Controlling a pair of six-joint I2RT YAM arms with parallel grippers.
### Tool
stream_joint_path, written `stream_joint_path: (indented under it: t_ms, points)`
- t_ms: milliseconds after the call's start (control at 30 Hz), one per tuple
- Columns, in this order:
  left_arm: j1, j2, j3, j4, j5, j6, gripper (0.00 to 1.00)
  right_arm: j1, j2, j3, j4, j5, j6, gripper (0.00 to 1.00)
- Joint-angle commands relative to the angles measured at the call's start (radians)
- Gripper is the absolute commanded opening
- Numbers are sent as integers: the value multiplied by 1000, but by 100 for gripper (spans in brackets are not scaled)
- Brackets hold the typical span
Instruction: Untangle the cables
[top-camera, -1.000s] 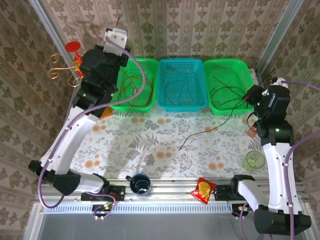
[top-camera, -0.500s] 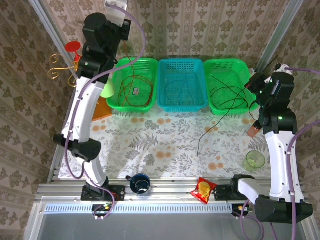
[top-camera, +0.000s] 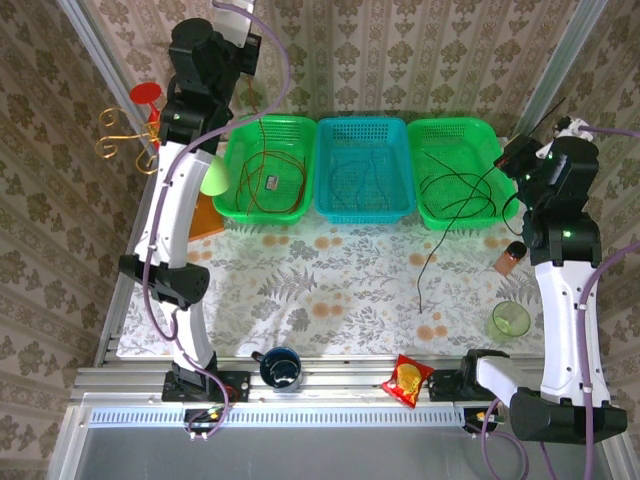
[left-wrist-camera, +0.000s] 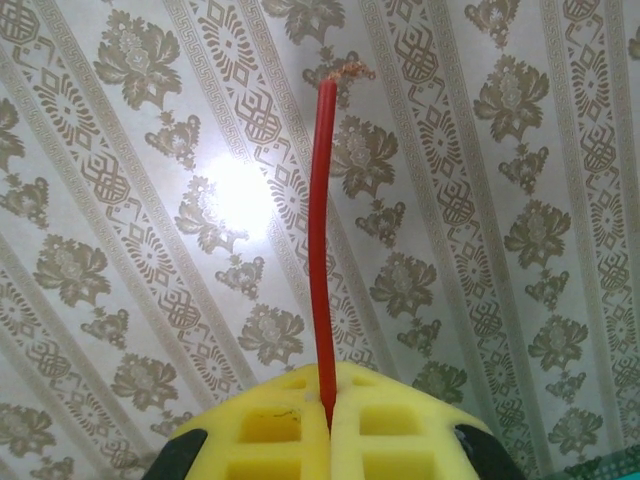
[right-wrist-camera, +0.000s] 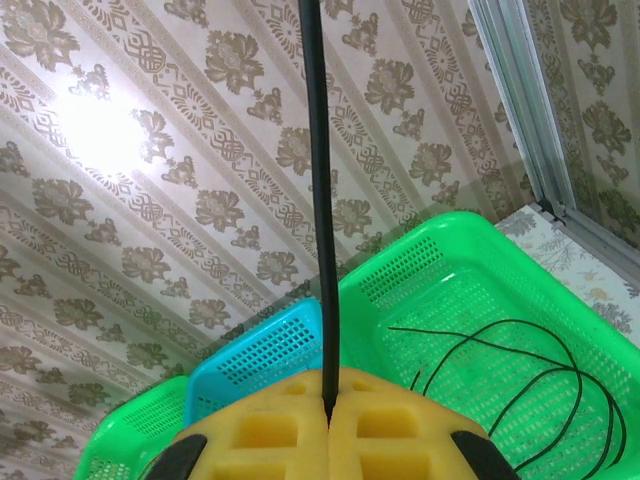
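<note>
My left gripper is going to let go of the red cable in the green basket (top-camera: 274, 181) that has the small label in it.
High at the back left, my left gripper (top-camera: 238, 22) is shut on a red cable (top-camera: 262, 150) that hangs down into the left green basket (top-camera: 297, 128). In the left wrist view the red cable (left-wrist-camera: 320, 200) rises from between the yellow pads of the left gripper (left-wrist-camera: 328, 405) to a frayed tip. My right gripper (top-camera: 556, 128) is shut on a black cable (top-camera: 432, 255), which loops in the right green basket (top-camera: 492, 135) and trails onto the table. The black cable (right-wrist-camera: 320, 180) is pinched between the right gripper's (right-wrist-camera: 328, 405) pads. Thin dark cables lie in the blue basket (top-camera: 362, 125).
A dark mug (top-camera: 281, 368) and a red snack packet (top-camera: 408, 380) sit at the near edge. A green cup (top-camera: 510, 320) and a brown bottle (top-camera: 510, 257) stand by the right arm. A red and gold stand (top-camera: 140, 125) is at the far left.
The left arm has swung up and straightened, with the red cable still hanging into its basket. The right gripper has risen, and the black cable's loose end has slid right across the table.
</note>
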Motion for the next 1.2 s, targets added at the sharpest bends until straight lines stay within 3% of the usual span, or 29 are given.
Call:
stream_joint_path:
  t_ms: [0, 400, 533, 700, 1000, 1167]
  points:
    - [9, 13, 33, 98, 72, -6, 0, 5, 10, 32, -2, 0, -15, 0]
    - [13, 1, 53, 174, 40, 31, 0, 4, 30, 55, -3, -11, -4, 0]
    - [38, 21, 27, 81, 31, 5, 0, 4, 31, 51, 1, -20, 8, 0]
    - [45, 30, -162, -14, -8, 0, 0, 4, 24, 56, -2, -18, -5, 0]
    - [46, 202, -275, -278, -20, -199, 0, 4, 12, 69, -17, -18, -12, 0]
    - [19, 264, -356, -297, -106, -216, 0, 4, -1, 51, -18, -15, -4, 0]
